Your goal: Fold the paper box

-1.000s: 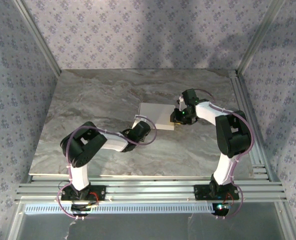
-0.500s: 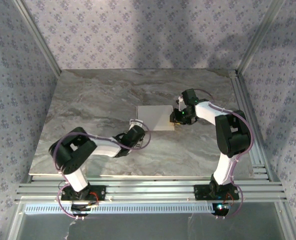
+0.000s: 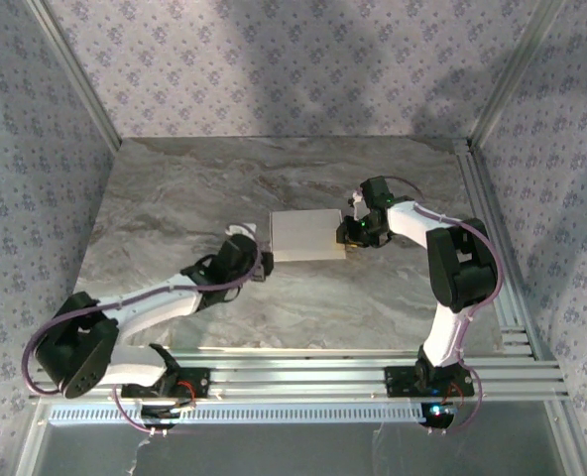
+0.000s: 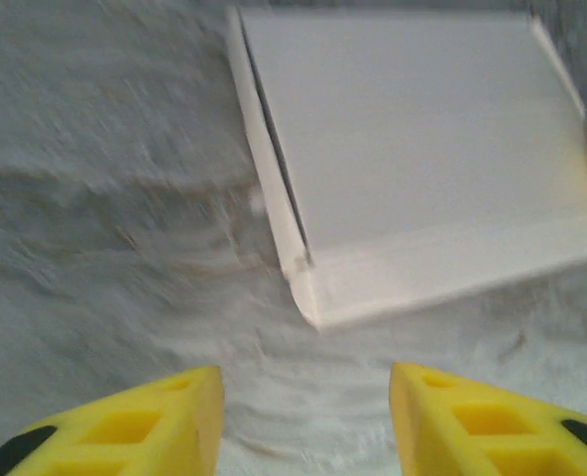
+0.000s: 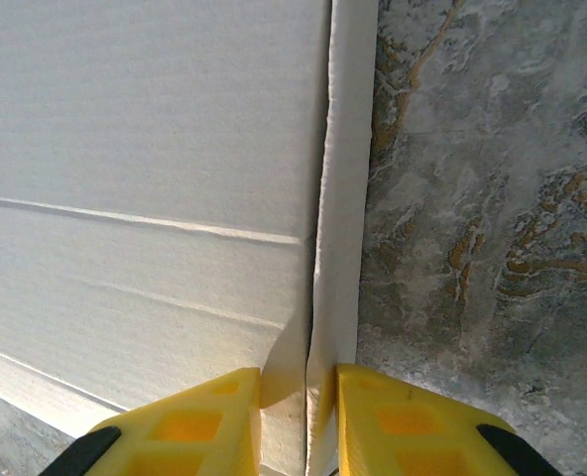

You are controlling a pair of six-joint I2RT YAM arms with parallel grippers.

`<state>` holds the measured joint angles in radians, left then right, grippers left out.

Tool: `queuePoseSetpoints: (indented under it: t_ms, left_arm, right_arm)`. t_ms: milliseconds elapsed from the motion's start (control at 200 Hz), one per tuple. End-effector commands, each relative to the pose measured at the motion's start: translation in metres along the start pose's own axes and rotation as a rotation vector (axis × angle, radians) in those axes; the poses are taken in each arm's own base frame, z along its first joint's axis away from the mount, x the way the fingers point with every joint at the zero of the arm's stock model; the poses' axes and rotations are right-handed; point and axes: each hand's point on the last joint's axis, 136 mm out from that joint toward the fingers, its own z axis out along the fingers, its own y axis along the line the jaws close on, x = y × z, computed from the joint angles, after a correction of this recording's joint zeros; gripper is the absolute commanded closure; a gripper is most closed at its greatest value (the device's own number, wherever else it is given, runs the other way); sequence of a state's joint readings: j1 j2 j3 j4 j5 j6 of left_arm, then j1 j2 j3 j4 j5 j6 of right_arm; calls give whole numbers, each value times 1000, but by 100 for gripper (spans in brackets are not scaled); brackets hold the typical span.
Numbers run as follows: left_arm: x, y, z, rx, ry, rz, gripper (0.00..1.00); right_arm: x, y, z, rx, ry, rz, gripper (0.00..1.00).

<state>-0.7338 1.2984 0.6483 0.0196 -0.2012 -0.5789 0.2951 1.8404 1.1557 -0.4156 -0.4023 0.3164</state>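
Note:
I can see a dark slit between the box's top and the side flap near my left gripper, so next I move that gripper forward and pinch that side flap [image 4: 276,193].
The paper box [image 3: 303,235] lies flat on the marble table [image 3: 175,198] as a closed white rectangle. In the left wrist view the paper box [image 4: 412,149] fills the upper right, a dark slit running along its left side. My left gripper [image 3: 252,248] stands just off the box's left end; the left gripper [image 4: 303,397] is open, with bare table between its yellow fingers and the box's near corner a little ahead. My right gripper [image 3: 349,234] is at the box's right end. Seen from the wrist, the right gripper [image 5: 298,387] is shut on the upright side flap of the paper box [image 5: 145,149].
Aluminium rails [image 3: 293,377] run along the near edge where both arm bases are bolted. Patterned walls and slanted metal posts [image 3: 75,74] close in the table at the back and sides. Bare marble [image 5: 492,198] lies right of the box.
My left gripper has let go of the box's left end, opened and drawn back to the left, its arm stretching low. The box has settled flat. The right gripper has kept its grip.

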Motion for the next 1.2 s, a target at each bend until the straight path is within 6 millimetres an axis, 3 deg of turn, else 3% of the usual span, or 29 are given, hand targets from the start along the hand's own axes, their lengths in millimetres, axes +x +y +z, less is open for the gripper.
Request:
queuePoseSetpoints:
  t_ms: [0,90,215,375,485,650,780,885,1029,1099,1194]
  left_arm:
    - [-22,11,6,-23,51,-36,49]
    - [-33,13,29,2,88,-66,48]
    - [-38,-5,62,73,140,-68,45]
    - [-11,0,91,15,258,-79,46]
    - [3,8,97,0,268,-110,49]
    - [15,2,103,40,281,-142,54]
    - [22,8,101,28,274,-174,63]
    - [28,12,101,13,284,-175,71]
    - [33,14,103,11,300,-176,76]
    - [35,15,103,8,307,-177,80]
    - [36,14,103,8,311,-176,82]
  right_arm:
    - [11,-3,1,9,49,-15,75]
    - [11,-1,2,2,48,-22,75]
    - [12,0,4,-7,54,-31,75]
    - [13,2,2,-21,53,-32,75]
    - [14,4,1,-33,49,-32,75]
    - [16,8,-1,-56,42,-22,75]
    - [15,6,-8,-40,-1,-25,72]
    - [9,4,-26,-48,-92,-7,65]
    - [3,4,-64,-43,-257,35,56]
    - [9,4,-77,-53,-324,81,55]
    - [27,8,-78,-131,-385,181,54]
